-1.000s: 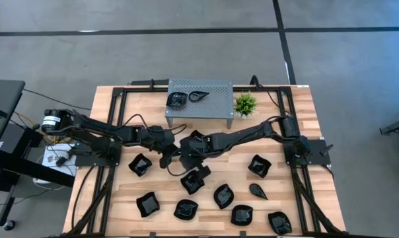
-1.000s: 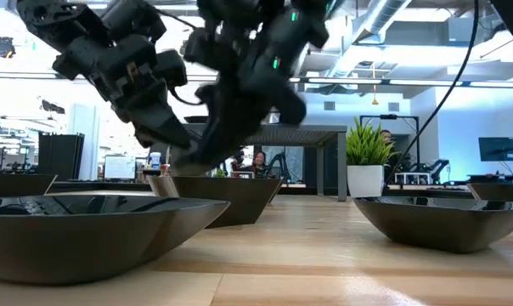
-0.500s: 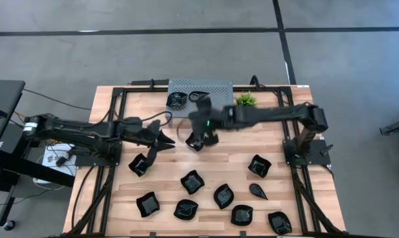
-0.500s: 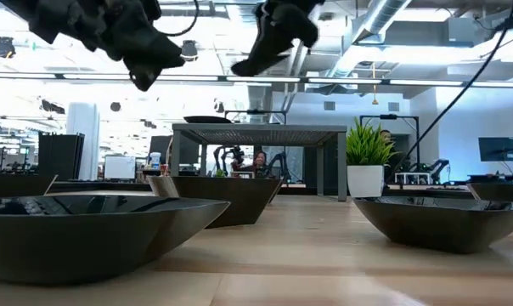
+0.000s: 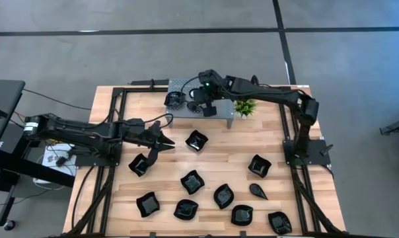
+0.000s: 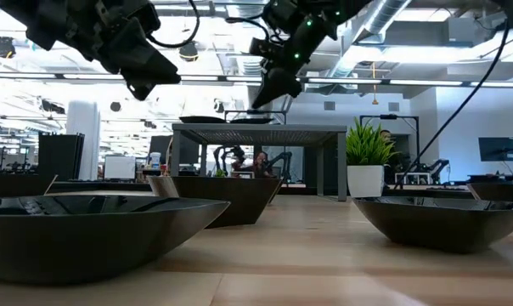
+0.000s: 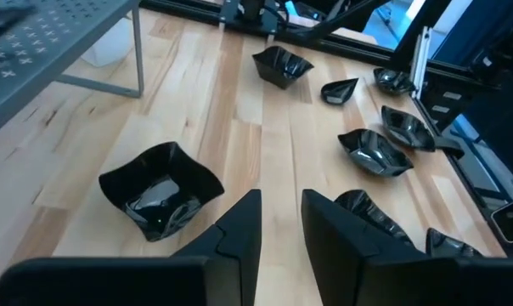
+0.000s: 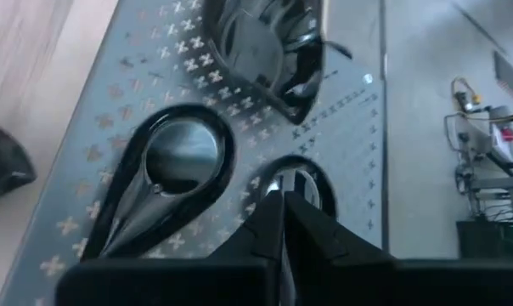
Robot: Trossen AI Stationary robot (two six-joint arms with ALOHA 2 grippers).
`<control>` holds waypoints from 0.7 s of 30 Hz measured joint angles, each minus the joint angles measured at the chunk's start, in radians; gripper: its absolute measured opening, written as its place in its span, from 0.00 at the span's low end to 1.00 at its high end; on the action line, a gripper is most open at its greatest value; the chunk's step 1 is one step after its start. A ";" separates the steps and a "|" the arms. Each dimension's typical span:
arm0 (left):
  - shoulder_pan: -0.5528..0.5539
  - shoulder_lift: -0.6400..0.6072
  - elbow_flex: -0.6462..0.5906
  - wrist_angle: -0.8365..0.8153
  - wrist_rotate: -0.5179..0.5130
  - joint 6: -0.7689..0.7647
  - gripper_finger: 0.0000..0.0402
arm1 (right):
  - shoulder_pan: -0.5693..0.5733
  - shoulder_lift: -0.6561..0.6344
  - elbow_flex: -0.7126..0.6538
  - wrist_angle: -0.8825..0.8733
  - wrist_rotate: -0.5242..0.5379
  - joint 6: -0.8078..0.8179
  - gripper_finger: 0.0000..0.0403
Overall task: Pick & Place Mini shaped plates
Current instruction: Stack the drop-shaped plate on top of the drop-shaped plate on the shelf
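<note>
My right gripper will open, take the teardrop plate's tail (image 8: pixel 119 231) and stack it on the small rounded plate, as the teardrop plate lies beside the small rounded plate.
Several glossy black mini plates lie on their bases on the wooden table (image 5: pixel 279 132); the nearest to my grippers is a wavy square one (image 5: pixel 197 140). The grey perforated stand (image 5: pixel 219 87) carries a wavy plate (image 8: pixel 265 47) and a teardrop plate (image 8: pixel 167 183). My right gripper (image 8: pixel 282 204) hangs over the stand, shut and empty above the plates (image 8: pixel 297 181). It shows above the stand top in the low view (image 6: pixel 275 85). My left gripper (image 5: pixel 165 141) hovers open and empty above the table, just left of the wavy square plate (image 7: pixel 159 191). My right gripper holds nothing; the small rounded plate lies on the stand beneath its fingers. The fingers slant down from above. The plate sits over the stand's top beside the teardrop plate.
A small green plant (image 5: pixel 245 104) stands right of the stand. Black frame rails (image 5: pixel 113 132) run along the table's left, right and far sides. Bare wood lies between the stand and the rows of plates. People sit in the room beyond the table (image 6: pixel 258 161).
My right gripper has risen from the middle of the table and swung toward the far edge, over the stand. My left gripper has lifted from near the table top and then held still. The wavy square plate now lies uncovered.
</note>
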 joint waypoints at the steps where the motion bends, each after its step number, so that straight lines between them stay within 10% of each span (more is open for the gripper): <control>1: 0.000 0.000 0.000 0.001 -0.001 0.000 0.22 | 0.003 -0.003 0.001 0.003 -0.005 0.004 0.01; 21: 0.000 0.000 0.000 0.003 -0.001 0.000 0.22 | 0.124 0.027 -0.001 -0.067 -0.017 0.391 0.26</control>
